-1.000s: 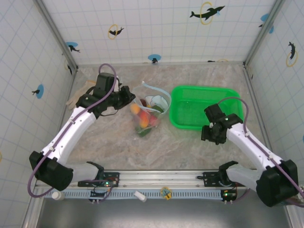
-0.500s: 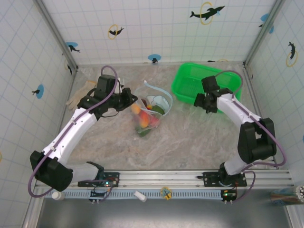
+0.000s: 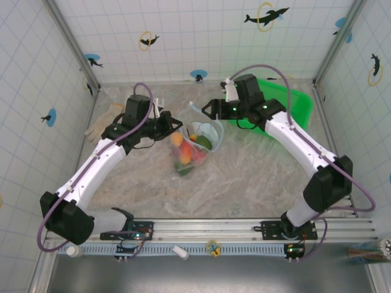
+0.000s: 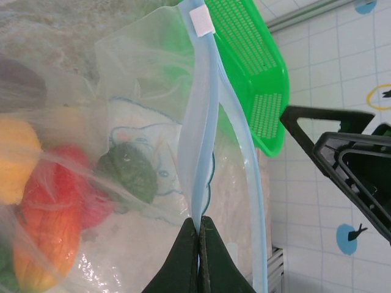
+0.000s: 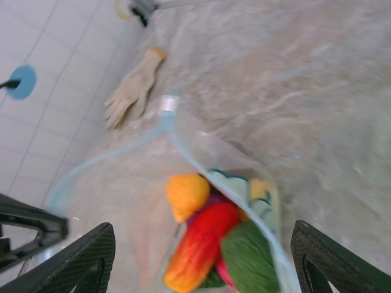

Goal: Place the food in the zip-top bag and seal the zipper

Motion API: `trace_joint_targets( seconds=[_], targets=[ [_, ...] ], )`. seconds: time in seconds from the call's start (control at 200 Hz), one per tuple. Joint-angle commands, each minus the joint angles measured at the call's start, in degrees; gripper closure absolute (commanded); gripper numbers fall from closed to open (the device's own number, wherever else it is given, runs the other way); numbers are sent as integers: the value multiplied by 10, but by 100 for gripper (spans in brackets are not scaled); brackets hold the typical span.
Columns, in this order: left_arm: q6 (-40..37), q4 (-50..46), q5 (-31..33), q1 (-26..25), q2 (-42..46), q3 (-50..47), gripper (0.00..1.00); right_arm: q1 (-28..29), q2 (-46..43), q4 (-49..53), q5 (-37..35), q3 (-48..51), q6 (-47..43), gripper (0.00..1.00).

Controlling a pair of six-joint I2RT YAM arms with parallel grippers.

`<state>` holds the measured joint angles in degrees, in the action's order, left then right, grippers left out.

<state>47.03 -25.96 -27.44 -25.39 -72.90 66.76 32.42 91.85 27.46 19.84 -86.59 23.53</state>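
Observation:
The bag's rim is held away from the white slider by my left gripper, so next my right gripper pinches the bag's opposite rim [image 5: 243, 207] and frees my left gripper for the slider.
The clear zip-top bag [image 3: 194, 145] stands mid-table with its mouth open, and the food [image 3: 189, 149] is inside it. Through the plastic I see an orange piece [image 5: 186, 194], a red one [image 5: 204, 241] and a green one [image 5: 250, 259]. My left gripper [image 3: 174, 126] is shut on the pale-blue zipper [image 4: 198, 152] at the bag's left rim and holds it up. My right gripper [image 3: 209, 110] hovers open just above the mouth of the bag, its fingers [image 5: 85, 259] spread wide on either side of the food and touching nothing.
The green mesh basket [image 3: 296, 101] sits tilted in the back right corner, behind my right arm. A white glove [image 3: 101, 122] lies by the left wall. Tiled walls close in the table on three sides.
My right arm swung from the basket leftward to above the bag's mouth, and its jaws widened. The basket shifted toward the back right corner. The left gripper kept its hold.

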Motion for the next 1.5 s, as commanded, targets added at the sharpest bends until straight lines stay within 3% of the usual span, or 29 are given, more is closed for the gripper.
trace_joint_targets(
  seconds=[0.0, 0.145, 0.3, 0.355, 0.5, 0.686, 0.796, 0.901, 1.071, 1.151, 1.246, 1.496],
  targets=[
    [12, 25, -23, 5, -3, -10, 100, 15, 41, 40, -6, -30, -58, 22],
    [15, 34, -32, 4, 3, -13, 100, 18, 98, 47, -15, -81, -67, 30],
    [24, 59, -44, 5, 16, -23, 100, 27, 133, 45, -32, -120, -66, 56],
    [28, 76, -60, 5, 19, -28, 100, 33, 141, 39, -38, -133, -66, 59],
    [29, 75, -57, 5, 26, -26, 100, 43, 154, 76, -112, -177, -89, 52],
    [19, 40, -17, 5, 42, -19, 100, 43, 81, 68, -163, -122, -103, 44],
    [52, 91, -44, 3, 52, -51, 100, 26, 37, 65, -125, -73, -96, 40],
    [55, 103, -26, 3, 58, -69, 100, 23, 17, 113, -130, -68, -75, 39],
    [65, 128, -35, 1, 44, -79, 100, 21, -37, 141, -79, -10, -9, 35],
    [67, 140, -40, -3, 34, -79, 100, 11, -56, 126, -70, 19, -5, 26],
    [63, 143, -45, -9, 27, -80, 100, -20, -32, 117, -11, 19, -10, 20],
    [58, 143, -51, -9, 38, -102, 100, -20, 94, 125, -40, -48, -77, 19]
  ],
)
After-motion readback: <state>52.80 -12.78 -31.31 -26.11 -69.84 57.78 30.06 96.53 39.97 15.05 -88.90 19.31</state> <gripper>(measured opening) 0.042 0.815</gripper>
